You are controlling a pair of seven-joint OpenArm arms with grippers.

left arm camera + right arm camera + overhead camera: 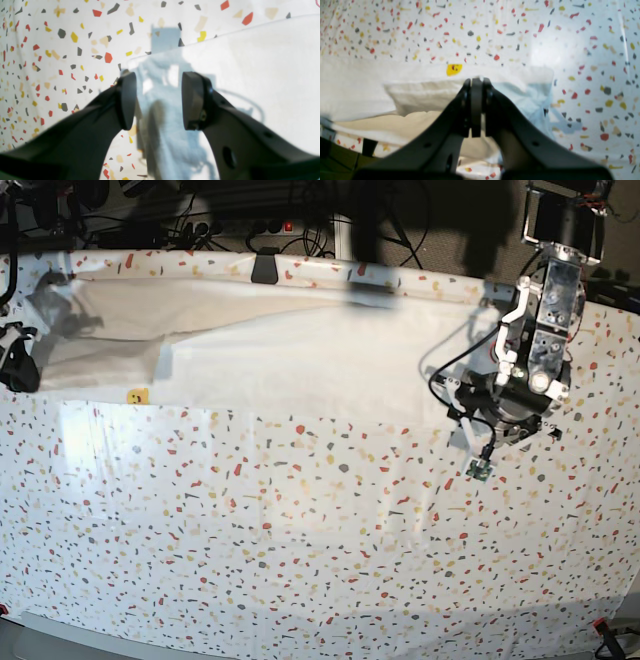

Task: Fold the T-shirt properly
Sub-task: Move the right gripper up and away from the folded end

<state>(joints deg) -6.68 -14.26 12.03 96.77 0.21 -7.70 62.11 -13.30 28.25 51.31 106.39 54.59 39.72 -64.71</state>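
My right gripper needs to let go of the T-shirt's lifted edge just inside the T-shirt's far edge (76, 371) (498, 90), between the yellow mark and the end of the T-shirt.
The white T-shirt (300, 350) lies spread along the back of the speckled table cover (300, 530), plain side up. My right gripper (18, 368) is at its left end. In the right wrist view this gripper (476, 80) is shut on an edge of the T-shirt (420, 96), and the cloth rises to the tips like a tent. My left gripper (470, 438) hovers at the shirt's right end. Seen from the left wrist it (160, 101) stands open over the T-shirt's (250, 75) edge with nothing between its fingers (128, 100).
A small yellow mark (137, 395) (454, 69) sits by the shirt's near edge on the left. A black clamp (265, 268) and cables line the back edge. The left arm's cable (445, 375) loops over the shirt. A red clamp (600, 625) holds the front right corner.
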